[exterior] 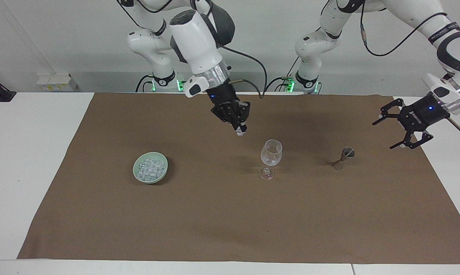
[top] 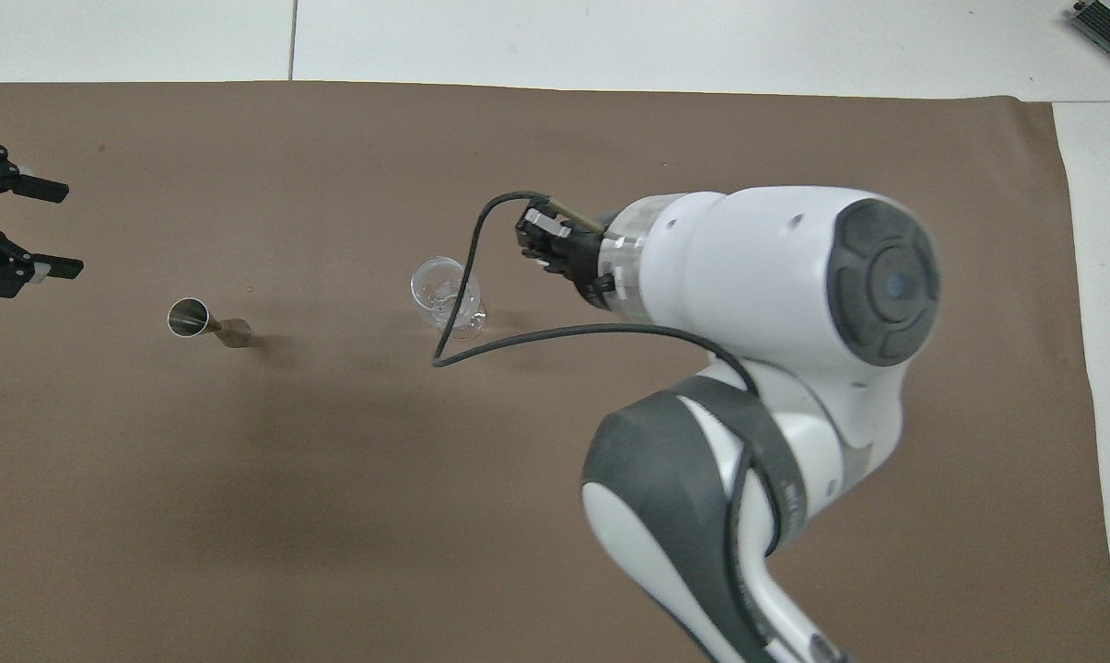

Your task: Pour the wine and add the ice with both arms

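My right gripper is to put the small clear ice cube, now over the brown cloth, in the glass. It will let go of the cube inside the clear stemmed wine glass (top: 448,297).
My right gripper (exterior: 240,132) is shut on one small clear ice cube (exterior: 240,133) and hangs in the air over the brown cloth, beside the clear stemmed wine glass (exterior: 271,152) and above the level of its rim. In the overhead view the right gripper (top: 531,235) is next to the glass (top: 442,287). The heap of ice (exterior: 150,166) lies in a pale green bowl (exterior: 136,172) toward the right arm's end. My left gripper (exterior: 384,135) is open and empty in the air beside a small metal jigger (exterior: 343,157); it also shows in the overhead view (top: 66,230).
The brown cloth (exterior: 214,221) covers most of the white table. The jigger (top: 195,320) stands toward the left arm's end, in line with the glass. The right arm hides the bowl in the overhead view.
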Controlling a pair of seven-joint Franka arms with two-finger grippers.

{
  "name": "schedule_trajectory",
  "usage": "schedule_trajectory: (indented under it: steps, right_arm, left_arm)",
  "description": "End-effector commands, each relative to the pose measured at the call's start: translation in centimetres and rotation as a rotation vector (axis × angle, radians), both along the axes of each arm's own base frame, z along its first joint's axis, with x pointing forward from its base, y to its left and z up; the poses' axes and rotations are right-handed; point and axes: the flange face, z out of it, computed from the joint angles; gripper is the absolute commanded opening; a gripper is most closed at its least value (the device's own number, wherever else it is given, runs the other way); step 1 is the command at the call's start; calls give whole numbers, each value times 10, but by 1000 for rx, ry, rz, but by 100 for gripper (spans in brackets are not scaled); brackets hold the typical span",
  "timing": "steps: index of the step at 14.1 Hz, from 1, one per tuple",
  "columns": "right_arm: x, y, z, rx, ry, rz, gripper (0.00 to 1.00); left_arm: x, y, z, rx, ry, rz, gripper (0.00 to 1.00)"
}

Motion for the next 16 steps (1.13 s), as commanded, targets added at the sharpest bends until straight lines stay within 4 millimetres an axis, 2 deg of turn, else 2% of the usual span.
schedule_trajectory:
  steps: [1,2,3,4,6,8,12,14,16]
  right_arm:
    - [8,21,-7,44,3,-7,0]
    - [13,30,-8,58,-4,-3,0]
    - [11,49,-14,62,3,22,0]
    - [8,59,-22,59,11,39,0]
    - [12,60,-34,51,24,44,0]
    - [6,72,-43,42,35,63,0]
    - [7,77,-62,22,52,75,0]
    - [8,77,-69,16,61,75,0]
    - [12,78,-75,13,42,73,0]
  left_arm:
    - [-11,-18,4,90,38,104,95]
    - [-13,-23,10,118,47,145,95]
    - [-14,-28,15,142,63,193,95]
    - [-18,-28,24,174,81,260,95]
    - [-27,-37,38,209,122,372,95]
    - [-36,-39,53,274,149,491,95]
    - [-60,-43,77,345,203,764,100]
    - [-74,-46,80,342,242,899,100]
    - [-84,-49,85,342,255,953,100]
